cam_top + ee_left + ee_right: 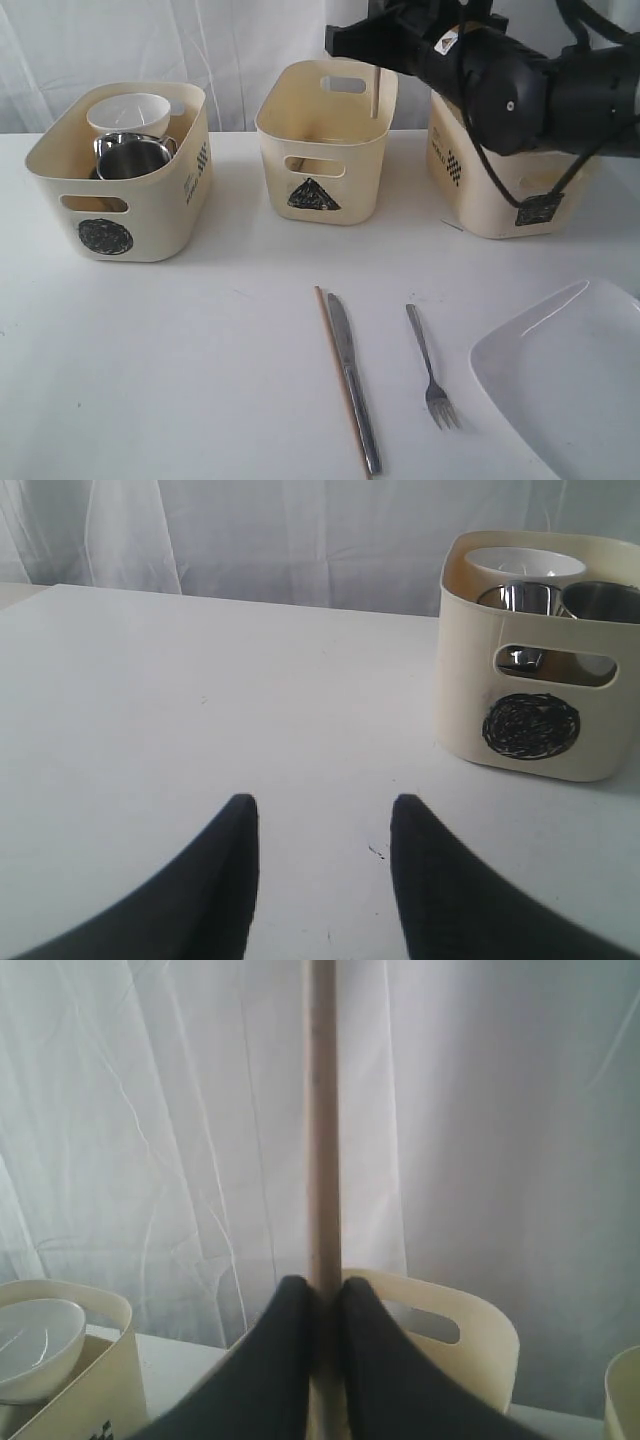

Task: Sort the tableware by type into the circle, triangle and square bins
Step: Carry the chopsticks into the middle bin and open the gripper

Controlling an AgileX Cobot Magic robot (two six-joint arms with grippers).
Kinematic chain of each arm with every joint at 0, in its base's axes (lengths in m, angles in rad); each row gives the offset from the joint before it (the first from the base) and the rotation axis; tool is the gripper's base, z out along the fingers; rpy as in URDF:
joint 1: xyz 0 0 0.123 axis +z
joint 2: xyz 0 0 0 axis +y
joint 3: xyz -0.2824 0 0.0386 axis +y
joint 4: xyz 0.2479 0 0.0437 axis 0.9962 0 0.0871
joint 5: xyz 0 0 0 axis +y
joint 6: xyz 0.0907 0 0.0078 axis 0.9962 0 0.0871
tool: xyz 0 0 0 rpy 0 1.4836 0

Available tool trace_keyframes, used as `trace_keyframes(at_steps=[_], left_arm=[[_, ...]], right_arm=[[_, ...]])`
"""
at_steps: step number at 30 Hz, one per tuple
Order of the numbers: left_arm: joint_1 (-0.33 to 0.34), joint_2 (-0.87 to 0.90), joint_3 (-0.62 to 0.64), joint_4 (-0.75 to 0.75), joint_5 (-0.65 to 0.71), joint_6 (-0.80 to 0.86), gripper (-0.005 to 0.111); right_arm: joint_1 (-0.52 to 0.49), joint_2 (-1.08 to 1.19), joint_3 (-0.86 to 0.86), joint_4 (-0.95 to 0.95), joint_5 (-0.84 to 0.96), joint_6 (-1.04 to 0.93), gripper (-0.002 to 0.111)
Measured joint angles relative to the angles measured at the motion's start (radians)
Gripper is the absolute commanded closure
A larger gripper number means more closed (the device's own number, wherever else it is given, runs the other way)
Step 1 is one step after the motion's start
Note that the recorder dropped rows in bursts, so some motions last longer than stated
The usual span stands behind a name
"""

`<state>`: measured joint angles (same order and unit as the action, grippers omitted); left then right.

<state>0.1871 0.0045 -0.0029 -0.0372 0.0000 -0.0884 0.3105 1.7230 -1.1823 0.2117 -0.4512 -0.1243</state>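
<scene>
My right gripper is going to release the wooden chopstick inside the triangle bin (333, 125), between the front and back sides of the bin.
My right gripper (376, 58) is shut on a wooden chopstick (376, 95) that hangs upright over the triangle bin (325, 160). In the right wrist view the chopstick (322, 1110) stands pinched between the gripper's (322, 1295) black fingers, with the triangle bin's rim (470, 1320) behind. A second chopstick (340, 385), a steel knife (353, 385) and a fork (430, 365) lie on the table in front. The circle bin (120, 200) holds a white bowl (128, 112) and a steel mug (135, 155). My left gripper (322, 815) is open over bare table, left of the circle bin (530, 680).
The square bin (500, 195) stands at the back right, partly hidden behind my right arm. A large white square plate (570, 385) lies at the front right corner. A white curtain hangs behind the table.
</scene>
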Motion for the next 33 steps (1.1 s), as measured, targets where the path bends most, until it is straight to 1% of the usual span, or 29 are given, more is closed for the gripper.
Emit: trace_keyframes(at_steps=[10,13,19,21,24,25,26,28,33], left_arm=[[0.000,0.000,0.000,0.000,0.000,0.000,0.060],[0.000,0.000,0.000,0.000,0.000,0.000,0.060],[0.000,0.000,0.000,0.000,0.000,0.000,0.060],[0.000,0.000,0.000,0.000,0.000,0.000,0.060],[0.000,0.000,0.000,0.000,0.000,0.000,0.060],[0.000,0.000,0.000,0.000,0.000,0.000,0.060],[0.000,0.000,0.000,0.000,0.000,0.000,0.060],[0.000,0.000,0.000,0.000,0.000,0.000,0.060],[0.000,0.000,0.000,0.000,0.000,0.000,0.060]], right_arm=[[-0.002,0.223,-0.189,0.000,0.002,0.000,0.108],[-0.002,0.300,-0.257,0.000,0.032,0.000,0.108],[-0.002,0.381,-0.330,0.000,0.093,0.000,0.107],[-0.002,0.399,-0.347,0.000,0.117,0.000,0.104],[-0.002,0.413,-0.367,0.000,0.137,0.000,0.093],[-0.002,0.414,-0.369,0.000,0.140,0.000,0.084],[-0.002,0.417,-0.378,-0.002,0.144,0.000,0.081],[-0.002,0.417,-0.380,-0.004,0.147,0.000,0.079],[-0.002,0.415,-0.380,-0.004,0.217,0.000,0.079]])
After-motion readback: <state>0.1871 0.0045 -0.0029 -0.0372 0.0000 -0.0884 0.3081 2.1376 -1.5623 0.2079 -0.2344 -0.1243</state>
